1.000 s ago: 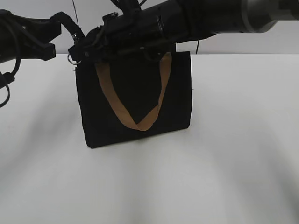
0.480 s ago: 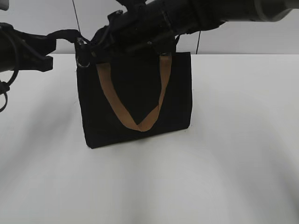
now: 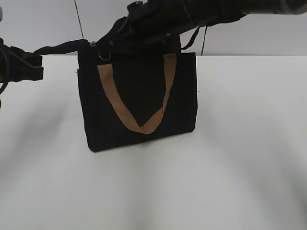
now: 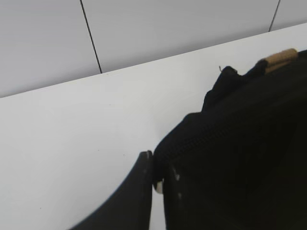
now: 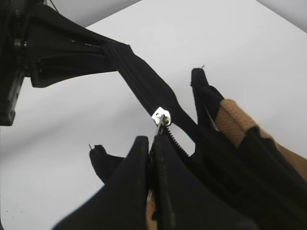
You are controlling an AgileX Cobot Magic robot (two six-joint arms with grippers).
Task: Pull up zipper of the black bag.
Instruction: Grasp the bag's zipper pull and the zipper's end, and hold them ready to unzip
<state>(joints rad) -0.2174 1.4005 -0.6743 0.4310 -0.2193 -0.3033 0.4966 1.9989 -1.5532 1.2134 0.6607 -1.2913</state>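
My right gripper is at work on the pull tab. It will let go of the pull tab above the tan strap end farthest from my left gripper (image 3: 165, 48).
The black bag (image 3: 139, 96) stands upright on the white table, a tan strap handle (image 3: 144, 125) hanging down its front. My right gripper (image 3: 99, 49) reaches across to the bag's top left corner. In the right wrist view it (image 5: 151, 142) is shut on the pull tab, just below the zipper's silver slider (image 5: 160, 117). A black fabric tail (image 5: 139, 79) runs taut from the slider to my left gripper (image 3: 37, 58). In the left wrist view that gripper (image 4: 157, 167) is shut on black fabric at the zipper's end (image 4: 211, 141).
The white table (image 3: 240, 158) spreads around the bag, and a pale panelled wall (image 4: 57, 43) rises behind it. The right arm (image 3: 201, 12) passes over the bag's top edge.
My right gripper has shut on the pull tab and moved right along the bag's top. The left gripper has drawn back to the left, stretching the black tail.
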